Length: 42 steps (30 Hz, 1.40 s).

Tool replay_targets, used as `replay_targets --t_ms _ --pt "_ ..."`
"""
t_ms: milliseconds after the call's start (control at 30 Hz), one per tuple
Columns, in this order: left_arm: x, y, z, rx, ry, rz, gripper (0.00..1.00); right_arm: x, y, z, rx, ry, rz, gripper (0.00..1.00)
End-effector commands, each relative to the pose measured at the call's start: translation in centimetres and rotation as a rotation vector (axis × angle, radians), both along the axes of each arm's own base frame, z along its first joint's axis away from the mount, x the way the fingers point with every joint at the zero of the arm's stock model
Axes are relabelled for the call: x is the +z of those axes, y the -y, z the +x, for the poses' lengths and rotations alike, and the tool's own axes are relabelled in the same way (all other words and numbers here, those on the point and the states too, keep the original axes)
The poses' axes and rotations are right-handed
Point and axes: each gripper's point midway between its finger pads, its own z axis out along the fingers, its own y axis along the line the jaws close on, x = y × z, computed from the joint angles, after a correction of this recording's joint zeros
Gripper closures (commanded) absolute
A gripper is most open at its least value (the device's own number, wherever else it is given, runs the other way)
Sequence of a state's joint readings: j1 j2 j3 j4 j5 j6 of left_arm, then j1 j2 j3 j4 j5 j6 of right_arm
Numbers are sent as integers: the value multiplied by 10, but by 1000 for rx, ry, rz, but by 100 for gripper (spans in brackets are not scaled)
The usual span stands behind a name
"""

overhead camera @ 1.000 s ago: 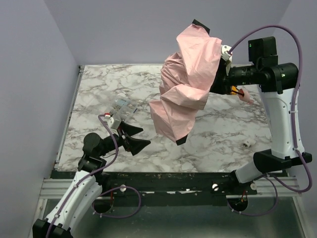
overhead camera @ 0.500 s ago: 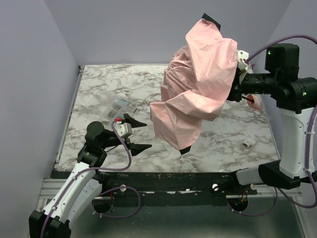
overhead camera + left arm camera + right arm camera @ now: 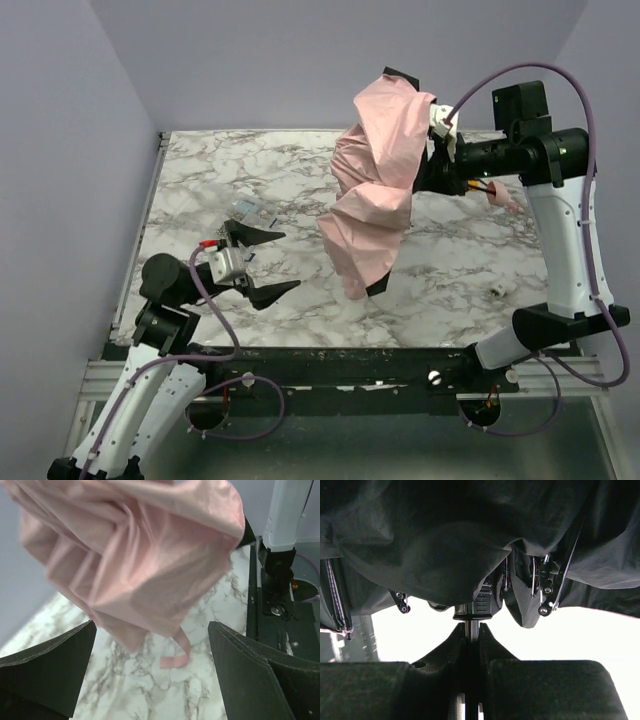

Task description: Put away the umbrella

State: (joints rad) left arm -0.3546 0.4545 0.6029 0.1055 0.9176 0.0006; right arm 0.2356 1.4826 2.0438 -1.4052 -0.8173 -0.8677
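The loose end of the pink strap [image 3: 354, 292] [image 3: 169, 662] hangs below the umbrella's canopy, and my left gripper needs to close on it next.
The pale pink umbrella [image 3: 375, 190] hangs in the air above the right half of the marble table, its loose canopy drooping down and to the left. My right gripper [image 3: 432, 165] is shut on its slim metal shaft [image 3: 473, 629] just below the runner, with the dark underside of the canopy [image 3: 445, 540] and the ribs overhead. The pink handle [image 3: 500, 198] sticks out behind the right wrist. My left gripper [image 3: 272, 263] stands wide open and empty high over the table, left of the canopy. In the left wrist view the canopy [image 3: 135, 560] and its pink strap [image 3: 177, 655] hang in front of the open fingers [image 3: 50, 670].
A clear packet [image 3: 243, 210] lies on the marble table [image 3: 200, 170] just behind the left gripper. A small white object [image 3: 497, 291] sits near the front right. Purple walls close in the left, back and right sides. The right arm's base [image 3: 280, 565] stands at the table's near edge.
The right arm has swung the umbrella back left and lower, and the canopy now hangs narrower. The left arm has risen, its gripper still open.
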Motion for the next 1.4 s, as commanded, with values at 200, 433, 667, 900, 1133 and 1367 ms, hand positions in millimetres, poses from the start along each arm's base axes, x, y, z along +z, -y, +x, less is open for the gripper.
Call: replay_targets --t_ms 200,433,667,900,1133,1367 --pt "-69 7 30 13 -94 95 5 85 -13 21 20 270 121 100" --pt "-70 7 32 14 -95 119 6 86 -13 29 -7 273 125 100" --pt "-75 10 25 -32 -103 124 8 97 -18 24 15 277 164 100" --pt "-82 14 24 -63 -109 106 10 118 -21 5 49 303 221 100" --pt "-92 29 41 -143 -134 80 8 147 -24 -22 84 334 306 100" --pt "-108 40 62 -179 -173 114 9 161 -21 -48 106 366 334 100"
